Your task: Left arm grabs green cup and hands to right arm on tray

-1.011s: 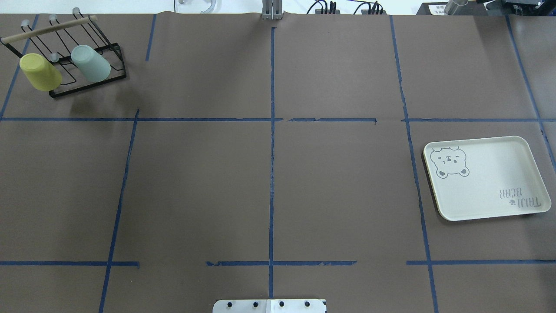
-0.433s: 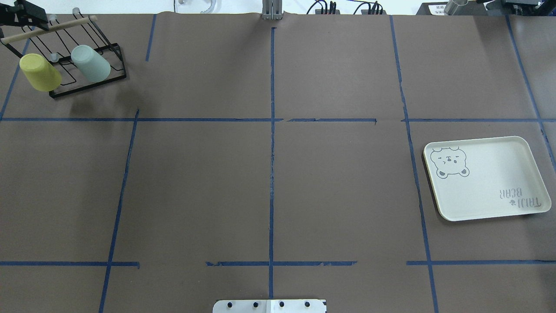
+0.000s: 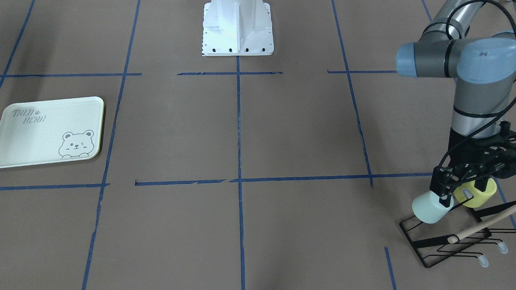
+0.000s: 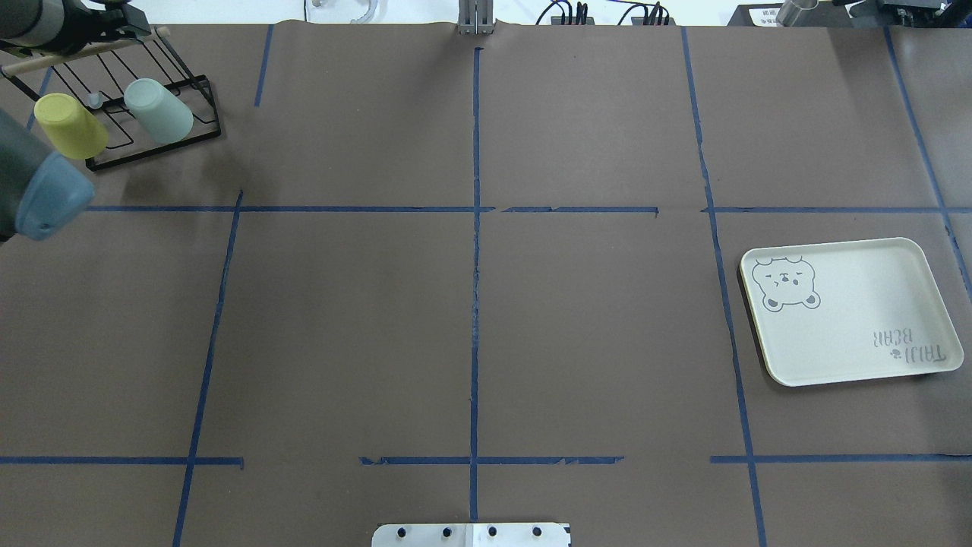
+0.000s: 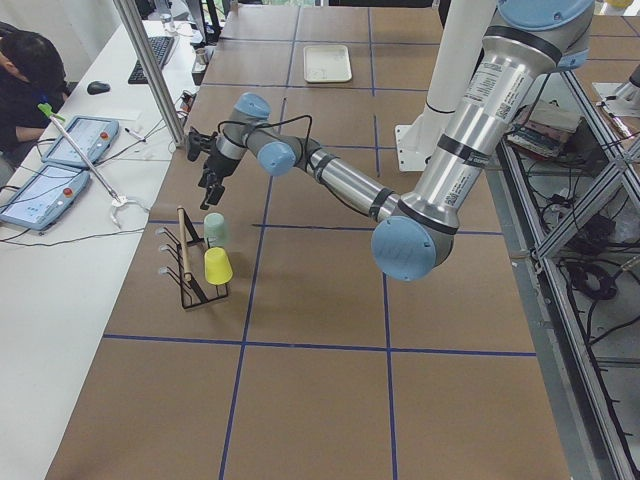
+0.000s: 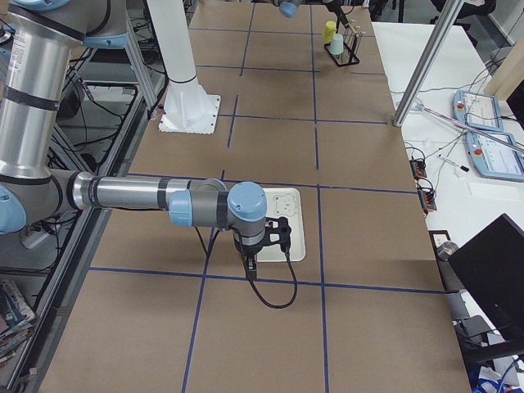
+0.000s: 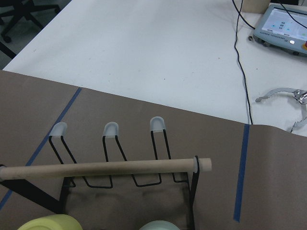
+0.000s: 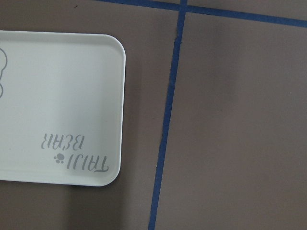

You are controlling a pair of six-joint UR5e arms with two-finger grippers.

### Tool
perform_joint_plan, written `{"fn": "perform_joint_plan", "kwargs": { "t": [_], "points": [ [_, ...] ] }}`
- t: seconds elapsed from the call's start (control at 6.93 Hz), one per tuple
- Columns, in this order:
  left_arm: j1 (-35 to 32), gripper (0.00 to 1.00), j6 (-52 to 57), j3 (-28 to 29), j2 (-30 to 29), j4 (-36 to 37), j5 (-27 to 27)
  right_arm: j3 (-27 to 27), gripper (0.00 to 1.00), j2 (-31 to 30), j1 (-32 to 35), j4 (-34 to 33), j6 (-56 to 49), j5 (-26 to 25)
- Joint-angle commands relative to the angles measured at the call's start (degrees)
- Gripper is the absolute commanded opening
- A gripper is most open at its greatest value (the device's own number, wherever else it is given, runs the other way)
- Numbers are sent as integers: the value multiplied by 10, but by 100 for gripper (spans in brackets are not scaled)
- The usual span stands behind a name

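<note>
The robot's left gripper will close on the sides of the green cup [image 3: 433, 207] [image 7: 159, 225], with one finger between it and the yellow-green cup.
The green cup [image 4: 159, 112] hangs mouth-down on a black wire rack [image 4: 199, 106] at the table's far left, beside a yellow-green cup [image 4: 70, 125]. In the front-facing view my left gripper [image 3: 462, 192] hovers just above both cups with its fingers spread, open and empty; the green cup [image 3: 430, 207] sits at its left finger. The left wrist view shows the rack's wooden rod [image 7: 105, 167] and the green cup's top [image 7: 160, 225]. The tray [image 4: 858, 304] lies at the right. My right gripper [image 6: 266, 237] hangs over the tray's edge, open.
The rack's wooden rod [image 3: 479, 227] and capped wire prongs [image 7: 158, 123] stand close around the left gripper. Blue tape lines cross the brown table cover. The robot's white base [image 3: 238, 28] is at the table's near edge. A person sits at a side desk [image 5: 25, 75].
My left arm has come into the overhead view from the left, and its gripper has moved right over the rack's far end. Cups and tray have not moved.
</note>
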Motion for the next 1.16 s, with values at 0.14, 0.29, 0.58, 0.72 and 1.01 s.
{"fn": "perform_joint_plan", "kwargs": {
  "t": [0.14, 0.29, 0.58, 0.72, 1.01],
  "points": [
    [31, 100, -2, 68, -6, -90, 70, 0, 100, 1, 0, 0, 0, 0],
    [45, 100, -16, 83, -5, -115, 96, 0, 100, 1, 0, 0, 0, 0],
    [52, 100, -14, 97, 4, -148, 97, 0, 100, 1, 0, 0, -1, 0],
    [49, 100, 0, 93, 5, -148, 97, 0, 100, 1, 0, 0, -1, 0],
    [47, 100, 22, 86, 20, -148, 97, 0, 100, 1, 0, 0, -1, 0]
  ]
}}
